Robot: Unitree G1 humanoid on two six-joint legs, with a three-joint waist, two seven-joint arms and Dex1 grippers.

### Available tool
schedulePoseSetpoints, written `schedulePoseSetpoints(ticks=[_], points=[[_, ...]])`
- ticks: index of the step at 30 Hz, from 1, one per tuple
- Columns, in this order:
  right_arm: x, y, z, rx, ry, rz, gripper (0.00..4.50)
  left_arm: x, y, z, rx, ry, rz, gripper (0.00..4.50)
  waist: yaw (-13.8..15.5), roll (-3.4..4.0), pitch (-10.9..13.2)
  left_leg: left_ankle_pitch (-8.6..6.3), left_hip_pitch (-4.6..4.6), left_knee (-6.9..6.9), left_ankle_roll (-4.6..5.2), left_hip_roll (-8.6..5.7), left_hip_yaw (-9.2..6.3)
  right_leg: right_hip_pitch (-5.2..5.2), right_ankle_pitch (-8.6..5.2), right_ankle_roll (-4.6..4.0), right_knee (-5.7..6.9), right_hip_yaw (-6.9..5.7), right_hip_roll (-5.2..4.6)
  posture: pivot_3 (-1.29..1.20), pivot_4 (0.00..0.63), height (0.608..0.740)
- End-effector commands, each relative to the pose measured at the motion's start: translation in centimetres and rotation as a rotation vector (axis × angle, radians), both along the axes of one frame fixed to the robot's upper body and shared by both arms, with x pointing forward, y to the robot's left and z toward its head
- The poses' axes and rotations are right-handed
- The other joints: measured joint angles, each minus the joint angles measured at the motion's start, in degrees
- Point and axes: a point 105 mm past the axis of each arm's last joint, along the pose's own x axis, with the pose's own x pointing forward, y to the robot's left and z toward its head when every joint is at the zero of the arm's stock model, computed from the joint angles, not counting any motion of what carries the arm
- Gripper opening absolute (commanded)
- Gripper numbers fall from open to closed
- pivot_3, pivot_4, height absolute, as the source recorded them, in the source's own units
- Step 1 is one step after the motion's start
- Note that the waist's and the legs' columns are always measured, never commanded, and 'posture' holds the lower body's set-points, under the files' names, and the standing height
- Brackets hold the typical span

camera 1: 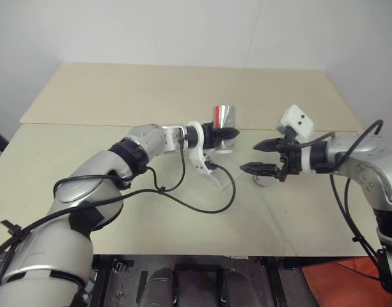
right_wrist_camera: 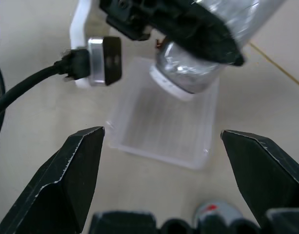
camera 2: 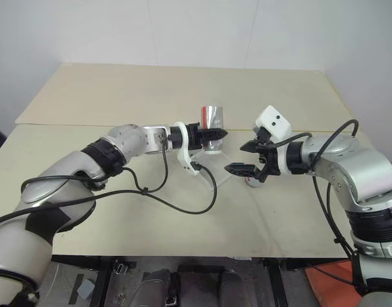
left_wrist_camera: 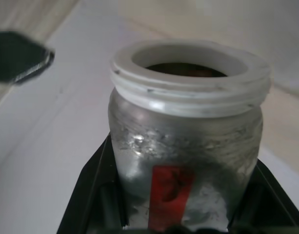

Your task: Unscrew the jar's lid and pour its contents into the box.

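I need to set the jar down with my left gripper on the bare tabletop (camera 1: 161, 156) next to the box, just in front of the seam.
My left gripper (camera 1: 227, 134) is shut on the jar (camera 1: 222, 121), a silver cylinder with a red label, held above the table. The lid is off it. The jar's white threaded mouth (right_wrist_camera: 181, 90) tilts down over the box (right_wrist_camera: 154, 151), a shallow clear square container on the table. Something dark shows inside the jar's mouth (left_wrist_camera: 186, 70). My right gripper (camera 1: 250, 158) stands open just to the right of the jar, with nothing between its fingers. Under it the grey lid (right_wrist_camera: 212, 213) with a red mark lies on the table (camera 1: 119, 102).
A black cable (camera 1: 196, 204) loops from the left wrist across the tabletop in front of the box. A seam (camera 1: 87, 125) crosses the tabletop behind the arms. A white wall (camera 1: 183, 32) rises beyond the table's far edge.
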Motion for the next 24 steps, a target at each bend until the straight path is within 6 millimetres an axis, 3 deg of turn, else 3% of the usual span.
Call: schedulePoseSetpoints(ticks=[1, 7, 11, 15, 18, 21, 22, 24], points=[[-0.1, -0.6, 1.4, 0.012, -0.052, -0.034, 4.45, 0.2, -0.7, 2.1, -0.030, -0.070, -0.023, 1.93, 0.0, 0.00, 0.0, -0.01, 0.00, 0.01, 0.02, 0.00, -0.01, 0.01, 0.00, 0.00, 0.00, -0.01, -0.01, 0.00, 0.150, 0.740], [-0.7, -0.3, 1.5, 0.026, -0.050, -0.024, 4.45, 0.1, -0.2, 2.4, -0.064, -0.037, -0.025, 1.93, 0.0, 0.00, 0.0, -0.03, 0.00, 0.03, 0.05, -0.02, -0.09, 0.03, 0.00, 0.00, 0.01, -0.01, -0.03, 0.00, 0.150, 0.740], [-0.5, -0.4, 1.6, 0.029, -0.065, -0.029, 4.45, 0.5, 0.9, 4.0, -0.217, 0.054, 0.033, 1.93, -0.2, 0.00, 0.0, -0.03, 0.00, 0.04, 0.05, 0.00, -0.10, 0.02, 0.00, 0.00, 0.02, -0.01, -0.04, 0.00, 0.150, 0.740], [-0.3, -0.5, 2.2, 0.056, -0.125, -0.024, 4.45, 1.0, 3.5, 7.3, -0.591, 0.289, 0.127, 1.93, -0.5, 0.00, 0.0, -0.03, 0.02, 0.03, 0.05, 0.02, -0.38, 0.02, 0.00, 0.00, 0.03, 0.00, -0.07, 0.00, 0.150, 0.740], [-0.3, -0.5, 2.5, 0.070, -0.148, -0.016, 4.45, 1.2, 5.7, 8.6, -0.859, 0.496, 0.170, 1.93, -0.9, 0.01, 0.0, 0.00, 0.04, 0.04, 0.01, 0.04, -0.41, 0.03, 0.00, 0.00, 0.04, -0.01, -0.10, 0.00, 0.150, 0.740], [-0.2, -0.5, 2.5, 0.075, -0.156, -0.011, 4.45, 1.5, 8.5, 9.8, -1.292, 0.778, 0.166, 1.93, -1.1, 0.03, 0.0, 0.03, 0.09, 0.10, -0.04, 0.06, -0.42, 0.10, 0.00, 0.01, 0.08, -0.04, -0.12, 0.00, 0.150, 0.740], [-0.2, -0.4, 2.5, 0.076, -0.156, -0.008, 4.45, 1.9, 9.9, 9.9, -1.464, 0.871, 0.189, 1.93, -1.0, 0.03, 0.0, 0.04, 0.13, 0.12, -0.06, 0.07, -0.43, 0.15, 0.00, 0.01, 0.09, -0.03, -0.12, 0.00, 0.150, 0.740], [-0.2, -0.4, 2.5, 0.078, -0.156, -0.001, 4.45, 2.3, 11.8, 8.7, -1.645, 1.079, 0.256, 1.93, -1.0, 0.03, 0.0, 0.04, 0.12, 0.20, -0.05, 0.07, -0.53, 0.22, 0.01, 0.02, 0.09, -0.09, -0.12, 0.00, 0.150, 0.740]])
